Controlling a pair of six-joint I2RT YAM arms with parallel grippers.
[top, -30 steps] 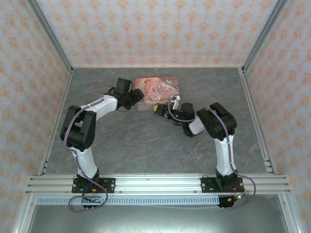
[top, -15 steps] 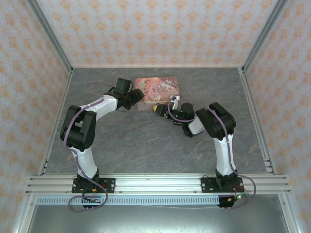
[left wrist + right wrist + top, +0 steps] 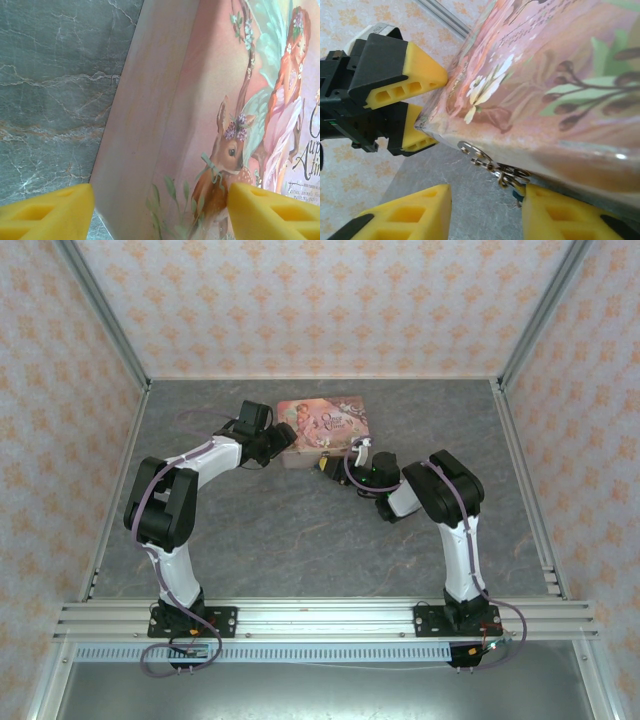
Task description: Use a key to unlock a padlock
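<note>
My right gripper should back off, because the padlock (image 3: 518,195) hangs from the hasp behind its finger, and then close on the padlock's shackle and pull it off the hasp.
The pink tin box (image 3: 325,420) lies at the back middle of the table. My left gripper (image 3: 283,443) is shut on its left corner, with yellow fingers (image 3: 47,210) on either side of that corner (image 3: 165,150). The same gripper (image 3: 429,102) shows beyond the box in the right wrist view. A metal hasp (image 3: 470,149) and small rings hang from the box's front edge. The tiny blue-teal padlock (image 3: 518,196) hangs below them, against my right gripper's right finger (image 3: 570,215). My right gripper (image 3: 486,200) is open, with a gap beside its left finger. I cannot pick out the key.
Grey marbled table (image 3: 300,530) spreads in front of the box. Patterned walls with metal corner posts (image 3: 105,315) enclose the back and both sides. The arms' mounting rail (image 3: 320,618) runs along the near edge.
My right gripper's jaws have narrowed below the box's front edge, with the padlock partly behind the right finger. The left gripper has not moved, but the box has turned slightly.
</note>
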